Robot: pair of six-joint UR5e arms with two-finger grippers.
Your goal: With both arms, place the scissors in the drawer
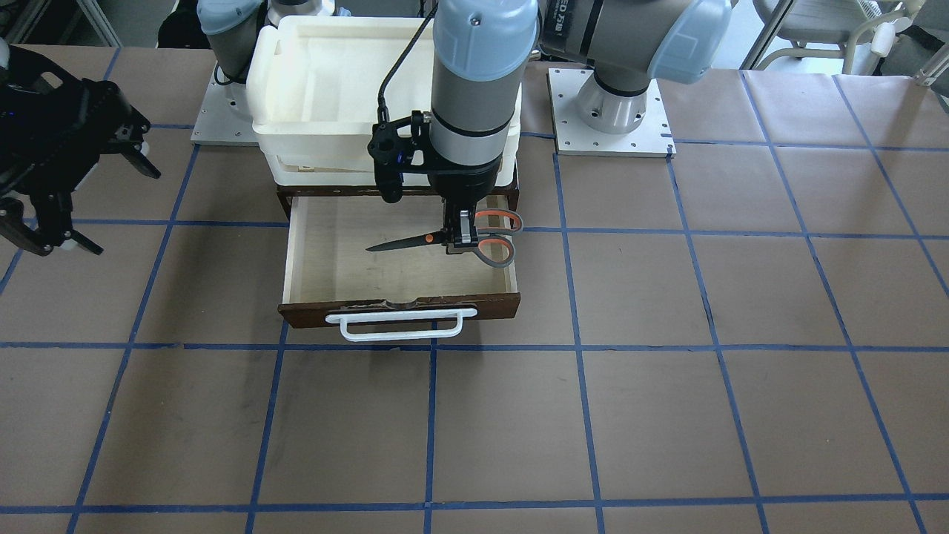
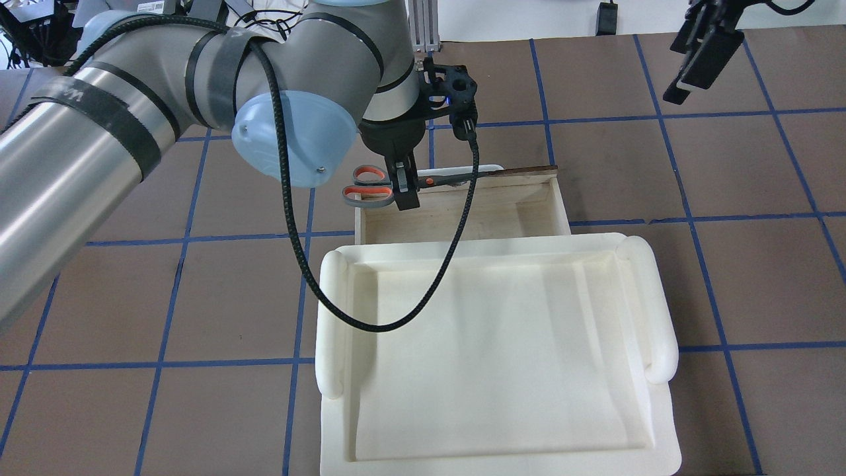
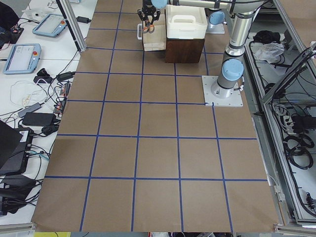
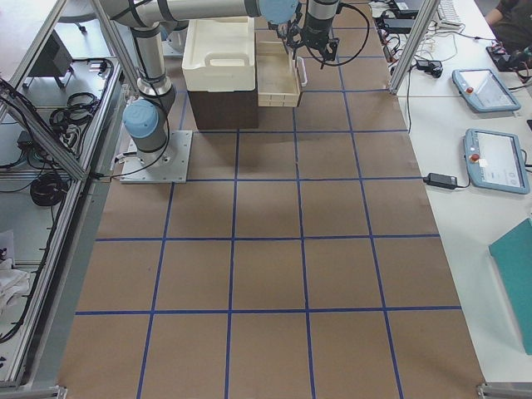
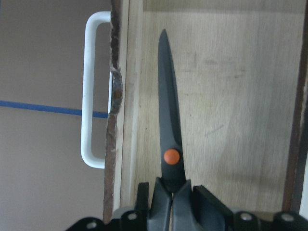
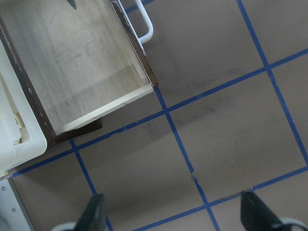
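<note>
My left gripper has the scissors to put down. Next, I set them on the middle of the drawer's pale bottom (image 1: 399,254) (image 5: 199,91), behind the notch in the drawer's front side.
The drawer (image 1: 334,259) is pulled open under a dark cabinet, its pale floor bare and its white bar handle (image 1: 400,325) at the front. My left gripper (image 1: 463,239) is shut on the scissors (image 1: 415,241) just behind the orange pivot. It holds them level over the drawer, with the blades parallel to the front wall and the orange-lined loops over the side wall. The left wrist view shows the blade (image 5: 168,110) above the plywood floor (image 5: 231,120). My right gripper (image 1: 44,185) is open and empty, well off to the drawer's side; its fingertips (image 6: 96,211) frame bare table.
A cream-white plastic tray (image 2: 496,357) sits on top of the cabinet behind the drawer. The left arm's black cable (image 2: 310,264) hangs over the tray's corner. The table is brown paper with blue tape lines (image 1: 578,348). Arm base plates (image 1: 612,111) stand beside the cabinet.
</note>
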